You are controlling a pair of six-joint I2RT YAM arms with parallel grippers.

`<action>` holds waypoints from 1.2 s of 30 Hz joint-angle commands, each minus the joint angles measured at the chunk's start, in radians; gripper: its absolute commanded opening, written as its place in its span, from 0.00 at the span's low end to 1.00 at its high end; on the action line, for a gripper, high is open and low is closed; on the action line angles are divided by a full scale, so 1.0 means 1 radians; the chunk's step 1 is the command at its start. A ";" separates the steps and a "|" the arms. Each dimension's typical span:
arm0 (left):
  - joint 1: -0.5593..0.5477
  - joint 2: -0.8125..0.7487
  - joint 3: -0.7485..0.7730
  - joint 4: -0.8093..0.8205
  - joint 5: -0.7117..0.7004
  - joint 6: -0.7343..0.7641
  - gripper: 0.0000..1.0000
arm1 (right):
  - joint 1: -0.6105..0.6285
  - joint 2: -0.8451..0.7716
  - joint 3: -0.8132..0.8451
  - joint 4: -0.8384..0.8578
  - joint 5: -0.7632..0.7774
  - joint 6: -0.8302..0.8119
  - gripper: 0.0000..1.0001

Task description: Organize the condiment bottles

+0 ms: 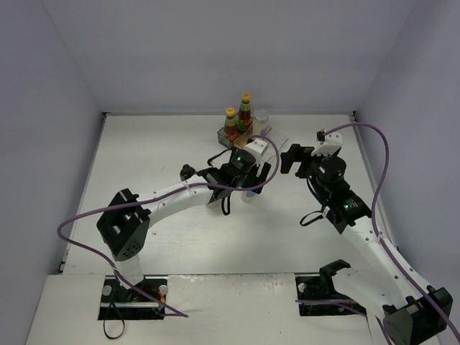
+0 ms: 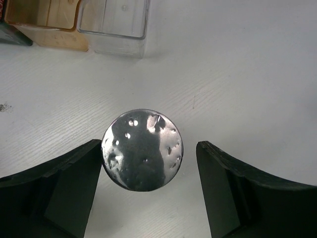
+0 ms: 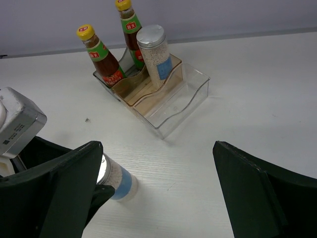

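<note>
The lid (image 1: 249, 182) (image 3: 103, 169) of the silver-lidded shaker standing on the table between my left gripper's fingers is next for my right gripper to close on.
A silver-lidded shaker (image 2: 142, 149) stands upright on the table between my left gripper's fingers. The left gripper (image 2: 149, 148) is open: its left finger is at the lid's edge and its right finger stands apart. From above, the left gripper (image 1: 248, 182) hangs over this shaker (image 1: 250, 195). The right wrist view shows the same shaker (image 3: 119, 181) with a blue label. Two red-brown sauce bottles (image 3: 101, 62) (image 3: 130, 29) and a second shaker (image 3: 153, 52) stand in the stepped rack (image 3: 176, 106). My right gripper (image 3: 157, 147) is open and empty. A black-topped jar shows beside my left forearm.
The clear rack (image 1: 246, 134) sits at the back middle of the table, just behind the left gripper. Its front clear compartment (image 2: 114, 22) holds nothing. The right gripper (image 1: 292, 159) hovers right of the rack. Walls enclose the table on three sides.
</note>
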 commanded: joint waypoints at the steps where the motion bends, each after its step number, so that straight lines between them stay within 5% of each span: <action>1: 0.005 -0.086 0.023 0.052 -0.014 -0.002 0.75 | -0.005 0.014 0.021 0.077 -0.004 0.002 1.00; 18: 0.051 -0.293 0.077 -0.095 -0.031 0.023 0.76 | -0.005 0.046 0.025 0.113 -0.190 -0.050 1.00; 24: 0.198 -0.419 0.046 -0.185 -0.046 -0.008 0.76 | 0.022 0.144 0.057 0.110 -0.338 -0.093 1.00; 36: 0.547 -0.637 -0.112 -0.282 -0.052 -0.003 0.77 | 0.159 0.365 0.130 0.082 -0.382 -0.166 1.00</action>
